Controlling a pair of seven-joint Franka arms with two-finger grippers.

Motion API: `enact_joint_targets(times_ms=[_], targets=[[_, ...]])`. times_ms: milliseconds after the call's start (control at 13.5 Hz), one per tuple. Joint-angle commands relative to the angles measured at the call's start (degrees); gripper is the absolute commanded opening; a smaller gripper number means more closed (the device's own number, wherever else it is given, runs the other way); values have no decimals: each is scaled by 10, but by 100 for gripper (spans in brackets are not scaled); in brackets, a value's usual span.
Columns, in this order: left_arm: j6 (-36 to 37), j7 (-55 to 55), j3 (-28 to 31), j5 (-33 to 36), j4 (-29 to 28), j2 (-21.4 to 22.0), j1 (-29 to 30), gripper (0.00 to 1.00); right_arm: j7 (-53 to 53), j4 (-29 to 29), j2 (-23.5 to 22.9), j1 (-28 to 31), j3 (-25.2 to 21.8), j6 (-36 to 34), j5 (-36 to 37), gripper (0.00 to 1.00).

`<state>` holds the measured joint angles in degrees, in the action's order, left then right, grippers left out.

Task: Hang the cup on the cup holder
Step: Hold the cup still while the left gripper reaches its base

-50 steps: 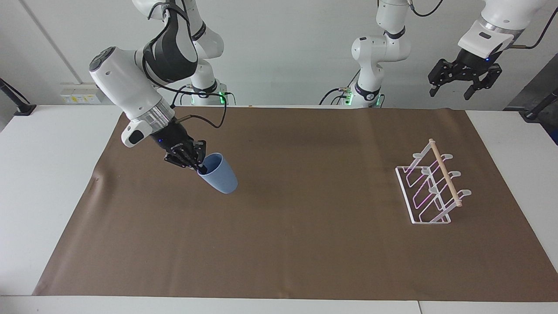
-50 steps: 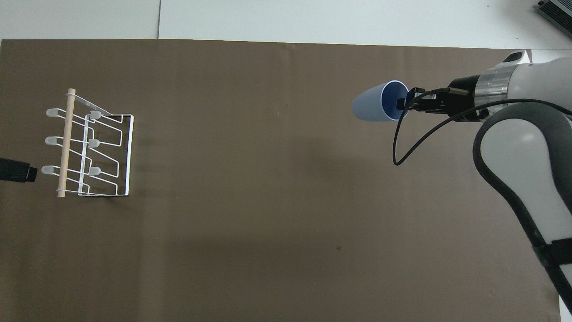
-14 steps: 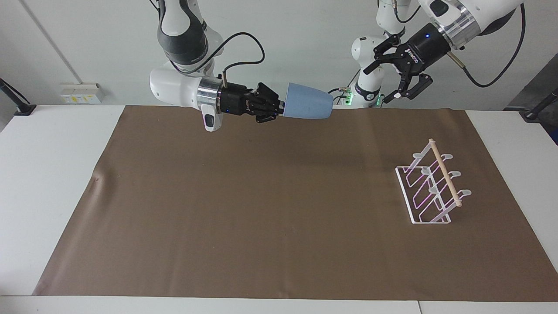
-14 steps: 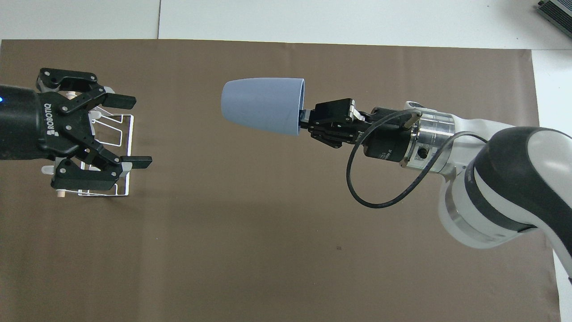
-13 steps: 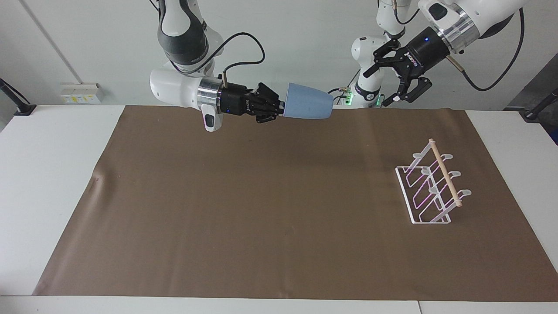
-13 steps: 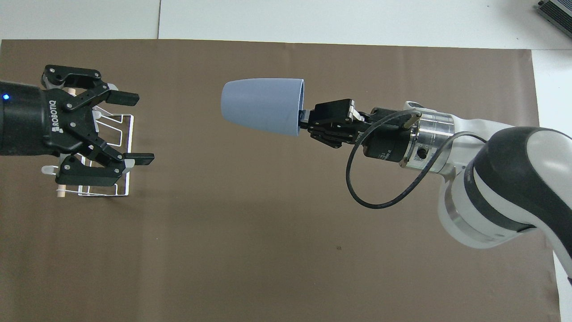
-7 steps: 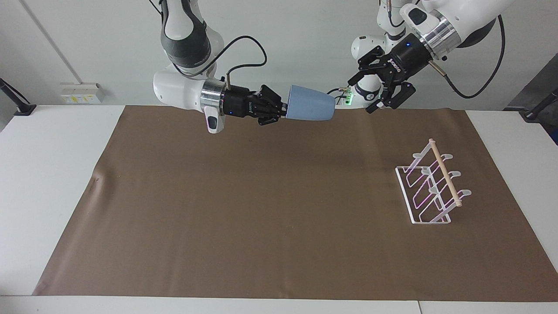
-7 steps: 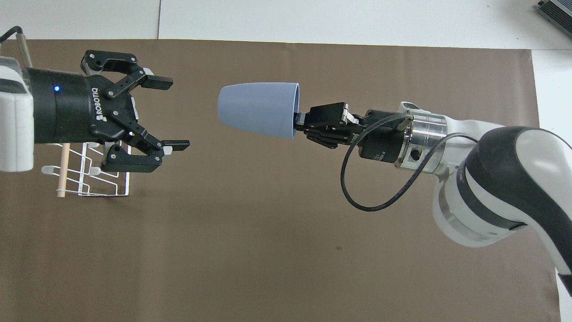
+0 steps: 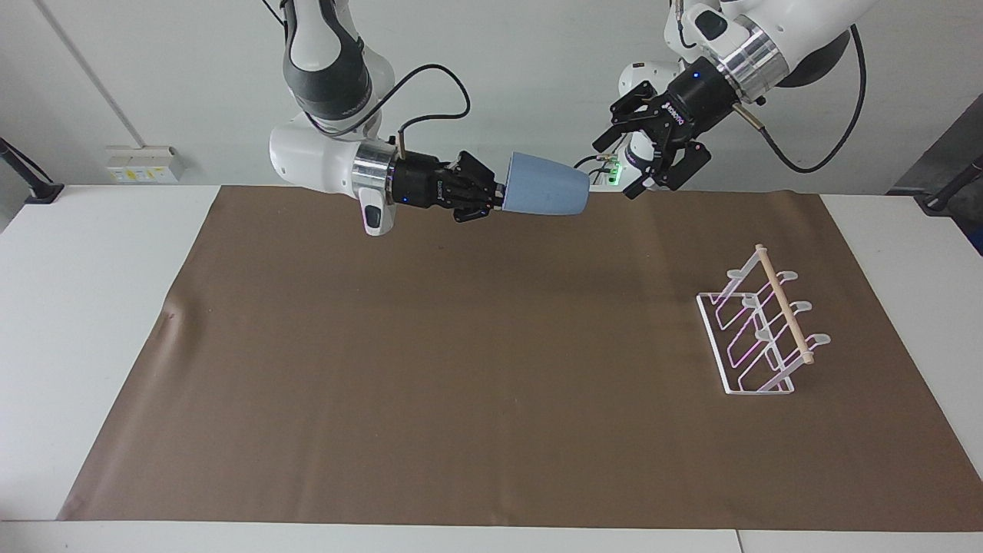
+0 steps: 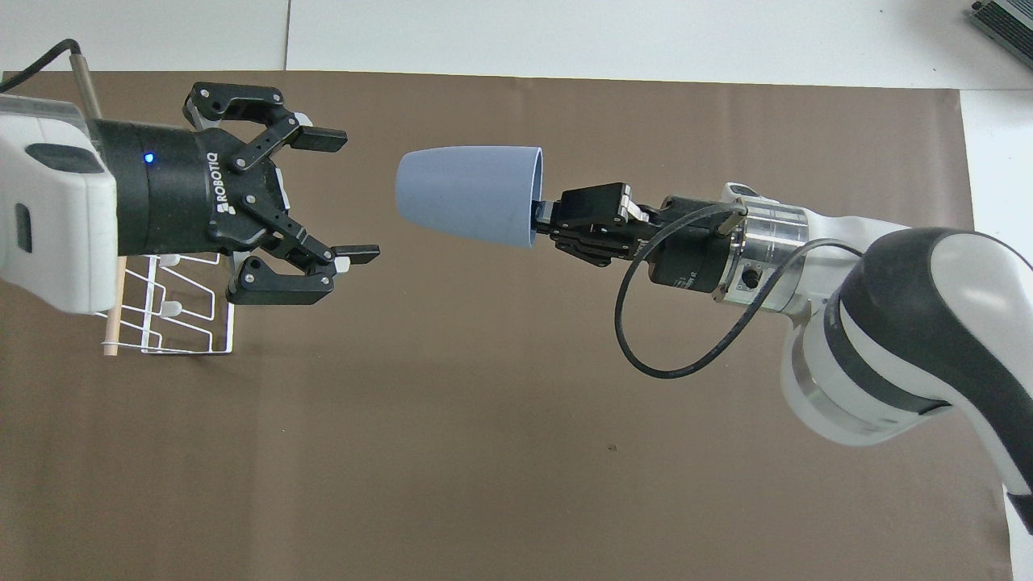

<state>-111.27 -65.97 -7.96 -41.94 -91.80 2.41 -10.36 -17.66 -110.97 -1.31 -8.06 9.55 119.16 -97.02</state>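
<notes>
My left gripper will close around the body [image 10: 447,190] close to the base of the light-blue cup, because my right gripper is holding the rim of the cup.
The light-blue cup [image 9: 547,194] [image 10: 468,195] hangs on its side in the air over the brown mat, base pointing toward the left arm's end of the table. My right gripper [image 9: 499,201] [image 10: 539,218] is shut on the cup's rim. My left gripper [image 9: 613,170] [image 10: 355,198] is open and faces the cup's base with a small gap, not touching it. The white wire cup holder [image 9: 760,330] [image 10: 190,323] with its wooden dowel stands on the mat near the left arm's end. In the overhead view the left gripper covers part of it.
A brown mat [image 9: 461,384] [image 10: 484,444] covers most of the white table [image 9: 77,307]. Nothing else lies on it. Cables loop off both wrists.
My left gripper has moved toward the cup's base from the cup holder's end, still open. My right gripper and the cup have moved up and toward the left arm's end.
</notes>
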Motion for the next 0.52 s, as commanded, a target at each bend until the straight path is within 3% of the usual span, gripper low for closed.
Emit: enact_joint_targets(times_ms=[0,443], targets=[[-20,-4,-4,-4,19,-26,-17,100,-24,-5,2,1,3,8,-19,0],[-42,-3,-17,-1,20,-41,-26,100,-24,-4,1,2,3,9,-19,0]])
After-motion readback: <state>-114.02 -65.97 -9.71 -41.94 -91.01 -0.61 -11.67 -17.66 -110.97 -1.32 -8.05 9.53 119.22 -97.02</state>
